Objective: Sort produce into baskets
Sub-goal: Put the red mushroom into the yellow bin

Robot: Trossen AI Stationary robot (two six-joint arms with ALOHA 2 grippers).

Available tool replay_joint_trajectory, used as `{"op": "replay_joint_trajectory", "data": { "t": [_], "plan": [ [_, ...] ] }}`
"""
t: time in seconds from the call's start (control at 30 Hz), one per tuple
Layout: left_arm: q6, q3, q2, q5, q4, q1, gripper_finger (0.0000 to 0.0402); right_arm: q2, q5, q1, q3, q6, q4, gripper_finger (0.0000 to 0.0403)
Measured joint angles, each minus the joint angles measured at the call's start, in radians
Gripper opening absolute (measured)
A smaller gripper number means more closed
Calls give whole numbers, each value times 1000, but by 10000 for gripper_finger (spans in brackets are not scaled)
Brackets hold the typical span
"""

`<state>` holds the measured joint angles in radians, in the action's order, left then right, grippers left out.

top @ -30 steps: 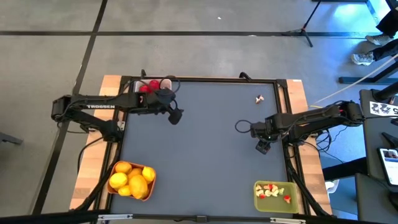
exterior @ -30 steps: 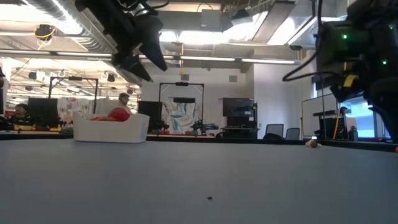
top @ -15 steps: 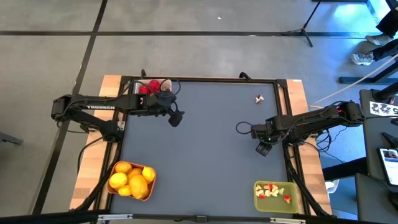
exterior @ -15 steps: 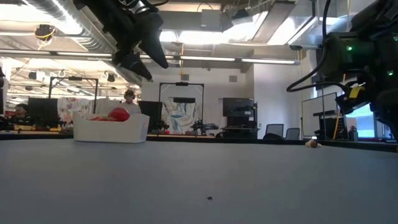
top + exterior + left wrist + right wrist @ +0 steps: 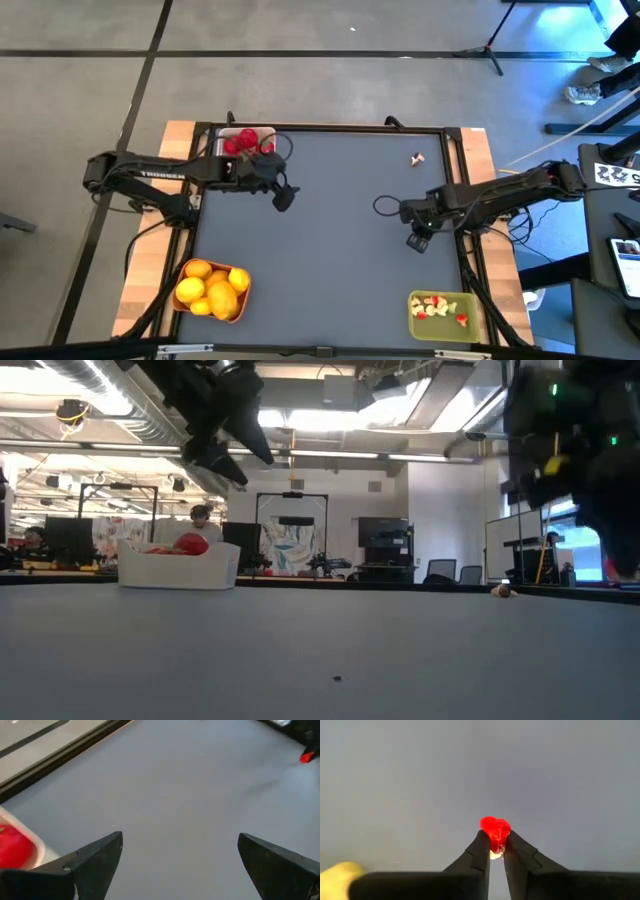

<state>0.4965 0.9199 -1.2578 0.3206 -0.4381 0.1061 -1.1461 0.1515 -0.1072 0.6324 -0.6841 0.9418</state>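
Note:
Next, the right gripper drops the red bit in the olive-green basket (image 5: 434, 314) with the pale and red bits.
My right gripper (image 5: 495, 845) hangs over the table's right side (image 5: 418, 242), shut on a small red produce bit (image 5: 495, 831). The bit also shows in the low view (image 5: 610, 565). My left gripper (image 5: 284, 198) hovers open near the far left, beside the white basket (image 5: 245, 140) of red tomatoes. Nothing lies between its fingers (image 5: 95, 862). The orange basket (image 5: 210, 288) with yellow lemons sits at the near left. The olive-green basket (image 5: 440, 312) with pale and red bits sits at the near right. One small pale bit (image 5: 416, 158) lies on the table at the far right. My right gripper pinches the red bit's lower part (image 5: 495, 845) between its two fingertips. The red top sticks out past the tips. The fingers come from above, pointing steeply down. The bit is lifted clear of the table.
The grey tabletop (image 5: 340, 260) spreads wide between the three baskets. Wooden boards and a dark frame (image 5: 470, 150) run along its left and right edges. A person (image 5: 200, 518) and desks show in the room beyond the far edge.
My left gripper has drifted a little toward the near edge, away from the white basket, staying open. My right gripper has shifted slightly toward the table's left. In the low view the red bit now shows at it, above the table.

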Motion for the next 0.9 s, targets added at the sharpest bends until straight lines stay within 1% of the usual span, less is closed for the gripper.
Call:
{"op": "replay_joint_trajectory", "data": {
  "t": [0.1,0.2,0.4,0.5,0.6,0.73,0.9],
  "plan": [
    [-3,0,-15,0,38,-39,388,0,-1,-72,57,-49,5,43],
    [-6,0,-34,0,88,-75,388,0,-2,-171,105,-131,-2,43],
    [-40,0,-68,0,145,-123,388,-1,-26,-409,161,-394,-59,44],
    [-47,0,-78,0,142,-138,388,-1,-40,-523,188,-545,-74,44],
    [-47,0,-78,1,139,-153,388,-2,-57,-634,205,-685,-117,44],
    [-47,0,-78,2,143,-168,388,-7,-79,-769,206,-836,-220,44],
    [-47,0,-78,5,143,-173,388,-49,-139,-892,206,-950,-285,44]
  ]
}}
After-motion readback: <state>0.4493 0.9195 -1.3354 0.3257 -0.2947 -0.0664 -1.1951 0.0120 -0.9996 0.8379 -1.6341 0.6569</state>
